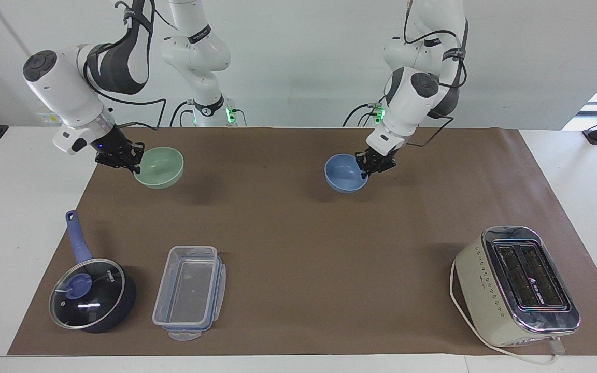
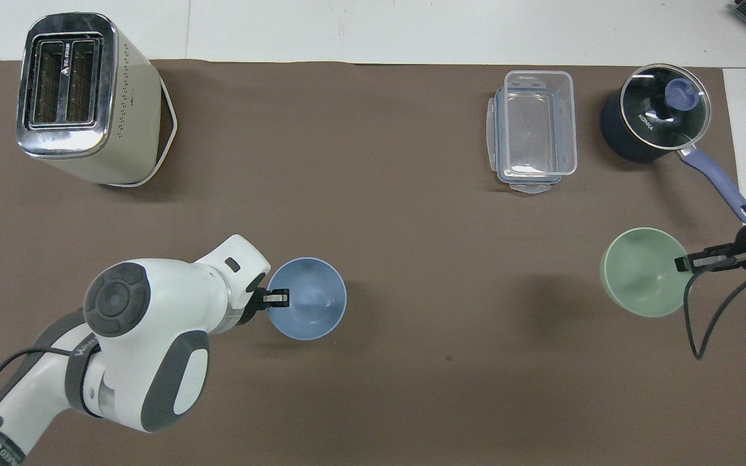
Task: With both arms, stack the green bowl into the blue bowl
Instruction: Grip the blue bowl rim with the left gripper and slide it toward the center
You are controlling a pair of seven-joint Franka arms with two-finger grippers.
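Observation:
The robot's left gripper will put the blue bowl, which hangs just above the mat, down near the middle of the brown mat [image 2: 344, 303], a little closer to the green bowl.
The blue bowl [image 1: 344, 176] [image 2: 308, 298] hangs just above the brown mat near its middle, with my left gripper [image 1: 367, 170] [image 2: 280, 298] shut on its rim. The pale green bowl [image 1: 161, 166] [image 2: 645, 272] is held up over the mat toward the right arm's end of the table. My right gripper [image 1: 133, 160] [image 2: 684, 262] is shut on the green bowl's rim. Both bowls are upright and a wide stretch of mat lies between them.
A cream toaster [image 1: 516, 285] [image 2: 81, 97] with its cord stands at the left arm's end, farther from the robots. At the right arm's end, farther out than the green bowl, are a clear plastic container [image 1: 189, 292] [image 2: 535, 129] and a dark blue lidded saucepan [image 1: 91, 295] [image 2: 658, 120].

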